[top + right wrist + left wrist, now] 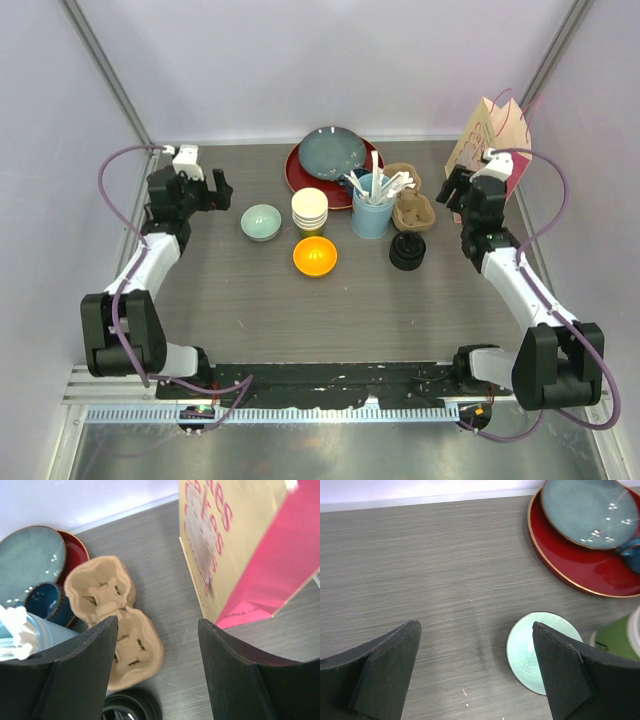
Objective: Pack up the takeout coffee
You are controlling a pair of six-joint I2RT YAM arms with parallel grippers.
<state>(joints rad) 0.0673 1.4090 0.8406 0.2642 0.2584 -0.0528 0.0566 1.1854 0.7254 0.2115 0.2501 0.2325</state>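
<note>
Next, I close my left gripper on the rim (pixel 294 197) of the stack's top coffee cup, mint bowl side.
The takeout coffee cups (pixel 310 210) stand nested in a stack at mid-table, cream inside; a dark green side with a pale rim (pixel 619 637) shows at the left wrist view's right edge. No lid is on them. A stack of black lids (pixel 407 250) (pixel 132 706) sits to the right. My left gripper (pixel 220 190) (pixel 475 627) hovers open at the back left, over bare table beside a mint bowl (pixel 527 647). My right gripper (pixel 452 190) (pixel 157 622) hangs open at the back right, between a brown cardboard cup carrier (pixel 412 205) (pixel 102 585) and a paper bag (pixel 490 135) (pixel 235 540).
A red plate (pixel 300 175) (pixel 580 572) carrying a blue-grey plate (pixel 332 152) (pixel 585 507) lies at the back. A light-blue cup of white utensils (pixel 372 215) (pixel 47 630), an orange bowl (pixel 314 256) and the mint bowl (pixel 261 221) stand mid-table. Side walls enclose the table.
</note>
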